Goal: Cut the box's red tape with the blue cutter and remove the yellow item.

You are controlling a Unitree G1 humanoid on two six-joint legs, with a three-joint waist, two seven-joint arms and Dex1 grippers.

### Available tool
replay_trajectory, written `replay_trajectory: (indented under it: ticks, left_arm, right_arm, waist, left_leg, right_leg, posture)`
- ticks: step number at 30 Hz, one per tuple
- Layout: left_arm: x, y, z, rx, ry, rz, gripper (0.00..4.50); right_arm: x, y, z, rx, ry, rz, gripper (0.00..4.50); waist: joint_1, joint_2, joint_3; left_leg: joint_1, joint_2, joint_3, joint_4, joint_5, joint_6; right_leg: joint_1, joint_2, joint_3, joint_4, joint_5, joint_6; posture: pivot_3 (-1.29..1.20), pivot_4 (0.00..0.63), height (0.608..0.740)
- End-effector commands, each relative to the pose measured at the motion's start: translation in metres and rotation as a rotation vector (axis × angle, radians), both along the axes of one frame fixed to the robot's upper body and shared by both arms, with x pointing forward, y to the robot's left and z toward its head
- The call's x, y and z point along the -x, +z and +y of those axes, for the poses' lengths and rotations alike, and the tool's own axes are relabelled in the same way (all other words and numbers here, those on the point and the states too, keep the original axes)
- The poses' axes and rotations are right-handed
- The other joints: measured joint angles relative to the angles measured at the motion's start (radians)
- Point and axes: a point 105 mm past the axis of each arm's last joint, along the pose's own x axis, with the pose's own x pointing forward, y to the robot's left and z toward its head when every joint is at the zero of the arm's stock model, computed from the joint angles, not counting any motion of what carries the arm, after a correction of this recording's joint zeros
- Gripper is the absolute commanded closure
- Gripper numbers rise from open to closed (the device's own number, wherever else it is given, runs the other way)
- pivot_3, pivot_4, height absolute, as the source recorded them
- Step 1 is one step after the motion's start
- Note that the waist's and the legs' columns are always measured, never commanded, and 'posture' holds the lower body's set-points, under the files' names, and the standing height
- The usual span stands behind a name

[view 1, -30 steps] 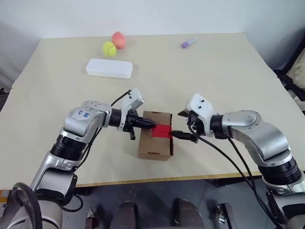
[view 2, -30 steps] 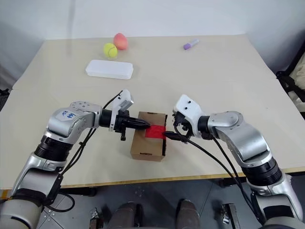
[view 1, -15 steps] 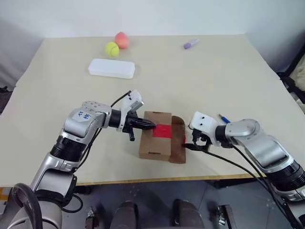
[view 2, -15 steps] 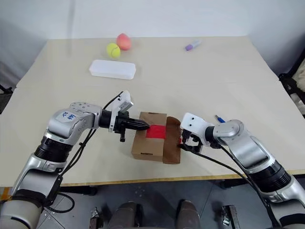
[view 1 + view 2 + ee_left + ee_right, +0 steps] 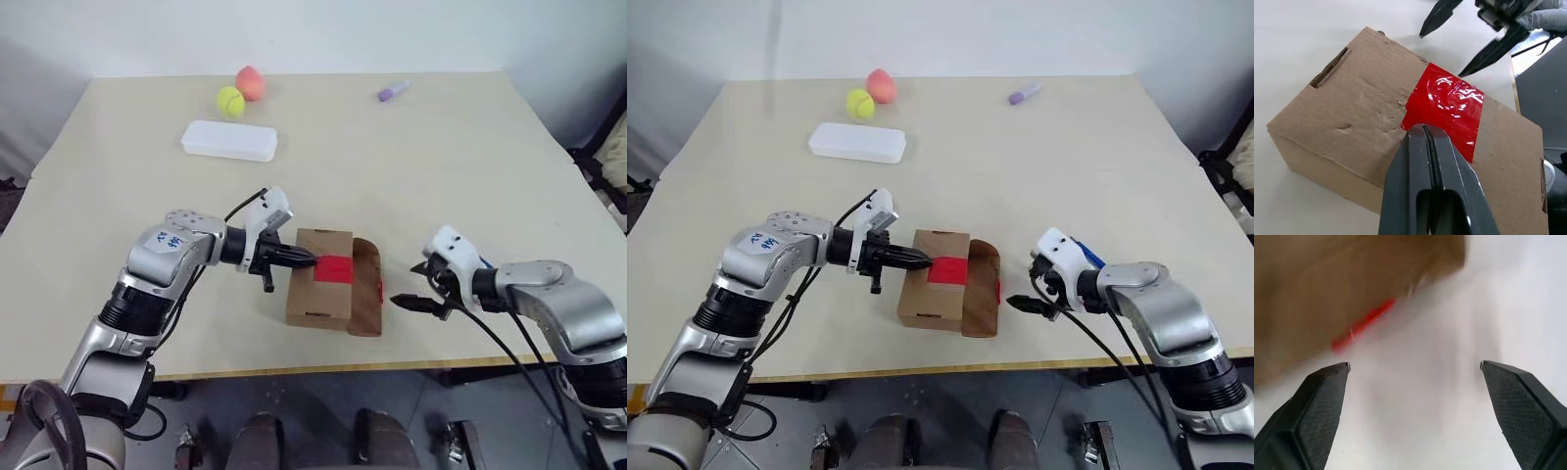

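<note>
I see the flap's edge outside my right gripper's open fingers, so next I pinch the flap with my right gripper at its torn red strip (image 5: 1364, 326) of tape and lift it.
The brown box (image 5: 318, 289) sits near the table's front edge, with the red tape (image 5: 333, 267) across its top. A side flap (image 5: 366, 290) hangs open on its right, and a torn red strip (image 5: 1364, 323) clings to it. My left gripper (image 5: 1422, 128) is shut and empty, its tip pressed on the box top at the tape's left edge. My right gripper (image 5: 1027, 291) stands open and empty just right of the flap, clear of it. A sliver of the blue cutter (image 5: 1087, 258) shows on the table behind my right wrist. The yellow item is hidden.
At the back left lie a flat white case (image 5: 227, 140), a yellow-green tennis ball (image 5: 229, 101) and a pink-orange ball (image 5: 250, 82). A purple marker (image 5: 391, 91) lies at the back right. The table's front edge runs just below the box.
My right gripper has pulled away to the right and down from the box, and the box's right flap has swung open. The left gripper stayed on the box top.
</note>
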Motion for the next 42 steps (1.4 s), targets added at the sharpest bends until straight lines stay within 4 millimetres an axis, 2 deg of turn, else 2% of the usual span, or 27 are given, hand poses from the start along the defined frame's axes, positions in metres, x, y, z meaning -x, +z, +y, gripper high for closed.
replay_trajectory:
  ticks: [1, 6, 10, 14, 20, 24, 28, 31, 42]
  left_arm:
    - [0.003, -0.015, 0.003, -0.047, 0.015, 0.038, 4.5]
    - [0.006, -0.014, 0.002, -0.05, 0.009, 0.038, 4.5]
    - [0.011, -0.014, 0.002, -0.056, 0.0, 0.042, 4.5]
    - [0.015, -0.012, 0.0, -0.054, -0.003, 0.046, 4.5]
    - [0.023, -0.012, 0.0, -0.056, -0.005, 0.059, 4.5]
    - [0.026, -0.012, 0.001, -0.056, -0.002, 0.063, 4.5]
    - [0.025, -0.012, 0.001, -0.059, 0.004, 0.064, 4.5]
    - [0.021, -0.011, 0.002, -0.059, 0.011, 0.061, 4.5]
    - [0.011, -0.012, 0.002, -0.047, 0.023, 0.05, 4.5]
  right_arm:
    - [0.006, 0.011, 0.008, -0.182, -0.043, 0.103, 0.04]
    - [0.005, 0.004, 0.023, -0.327, -0.088, 0.257, 0.04]
    - [0.01, -0.005, 0.033, -0.346, -0.077, 0.322, 0.04]
    - [0.01, -0.016, 0.056, -0.416, -0.031, 0.415, 0.04]
    - [0.009, -0.023, 0.083, -0.48, 0.009, 0.465, 0.04]
    - [0.006, -0.022, 0.091, -0.524, 0.009, 0.481, 0.04]
    - [0.002, -0.025, 0.091, -0.516, -0.019, 0.488, 0.04]
    - [-0.001, -0.027, 0.086, -0.485, -0.046, 0.481, 0.63]
    - [-0.009, -0.007, 0.068, -0.439, -0.116, 0.422, 4.42]
  waist:
    - [0.0, 0.0, 0.0]
    - [-0.001, 0.001, 0.0]
    - [-0.002, 0.001, 0.0]
    - [-0.007, 0.002, -0.001]
    - [-0.031, 0.002, -0.002]
    - [-0.053, 0.001, -0.002]
    - [-0.06, 0.002, -0.002]
    - [-0.059, 0.002, -0.002]
    - [-0.05, 0.002, -0.002]
  left_leg:
    - [0.0, 0.0, 0.0, 0.0, 0.0, 0.0]
    - [0.0, 0.0, 0.0, 0.0, 0.0, 0.0]
    - [0.0, 0.0, 0.0, 0.0, 0.0, 0.0]
    - [0.0, 0.0, 0.0, -0.001, 0.0, 0.0]
    - [0.004, 0.0, 0.0, -0.003, 0.0, 0.0]
    - [0.012, 0.0, 0.001, -0.009, 0.0, -0.001]
    - [0.016, 0.0, 0.003, -0.014, 0.001, -0.003]
    - [0.016, 0.001, 0.003, -0.014, 0.002, -0.003]
    - [0.014, 0.0, 0.003, -0.014, 0.002, -0.003]
  right_leg:
    - [0.0, 0.0, 0.0, 0.0, 0.0, 0.0]
    - [0.0, 0.0, 0.0, 0.0, 0.0, 0.0]
    - [0.0, 0.0, 0.0, 0.0, 0.0, 0.0]
    - [0.0, 0.0, 0.0, 0.001, 0.0, 0.0]
    - [0.0, 0.0, 0.001, 0.004, 0.0, 0.0]
    - [0.003, 0.0, 0.003, 0.006, 0.0, -0.001]
    - [0.003, 0.001, 0.005, 0.006, -0.001, -0.001]
    - [0.003, 0.001, 0.005, 0.006, -0.001, -0.001]
    - [0.002, 0.001, 0.005, 0.004, -0.001, -0.001]
  posture:
    - [0.0, 0.15, 0.74]
    - [0.0, 0.15, 0.74]
    - [0.0, 0.15, 0.74]
    - [0.0, 0.15, 0.74]
    - [0.0, 0.15, 0.74]
    - [0.0, 0.15, 0.74]
    - [0.0, 0.15, 0.74]
    - [0.0, 0.15, 0.74]
    - [0.0, 0.15, 0.74]
